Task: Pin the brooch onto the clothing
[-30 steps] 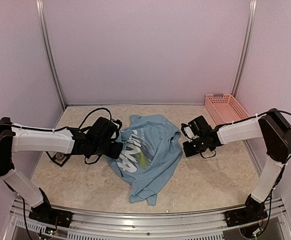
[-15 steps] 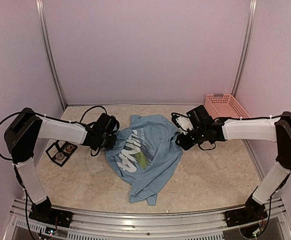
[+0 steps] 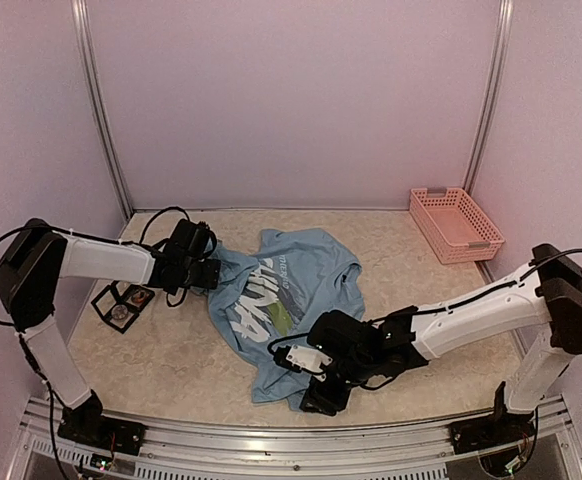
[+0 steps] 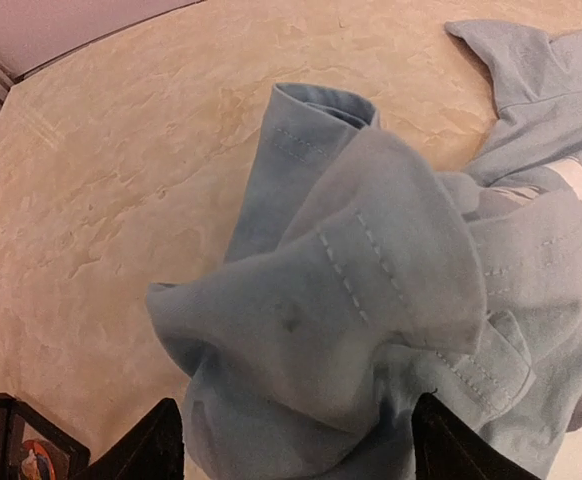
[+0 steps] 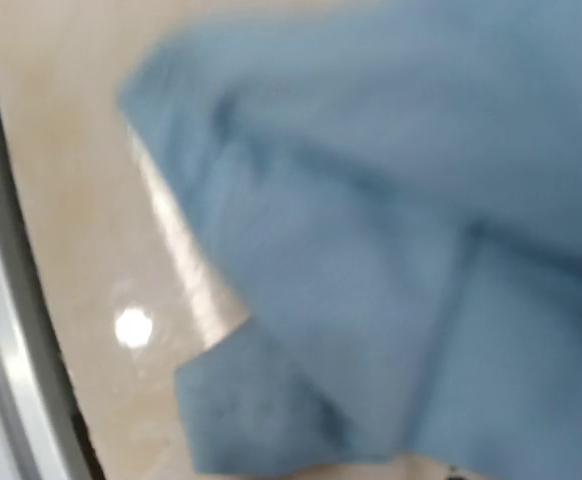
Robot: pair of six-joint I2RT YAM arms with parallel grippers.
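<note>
I should move my left gripper next from the bunched bottom hem to the T-shirt's folded edge [image 3: 230,302] [image 4: 561,450] beside the white lettering and close it there.
The clothing [image 3: 291,290] is a light blue T-shirt lying crumpled in the middle of the table, white lettering up. My left gripper [image 3: 209,272] is at its bunched bottom hem. In the left wrist view that gripper [image 4: 301,445] stands open, its fingertips [image 4: 161,445] wide apart on either side of the bunched hem [image 4: 371,280] without squeezing it. My right gripper [image 3: 316,392] is low at the shirt's side nearest the front rail. The right wrist view is blurred and shows blue cloth [image 5: 391,200], the table and the metal rail, no fingers. A small round piece, seemingly the brooch [image 3: 121,313], lies in a black case [image 3: 106,300] left of the shirt.
A pink basket [image 3: 454,222] stands at the back right corner. The case's corner [image 4: 1,440] shows at the bottom left of the left wrist view. A metal rail [image 3: 271,440] runs along the front edge, close to the right gripper. Walls close in the other three sides.
The right arm has swung from the shirt's right shoulder down to its side near the front. The left gripper has drawn the bottom hem to the left, and its jaws have widened.
</note>
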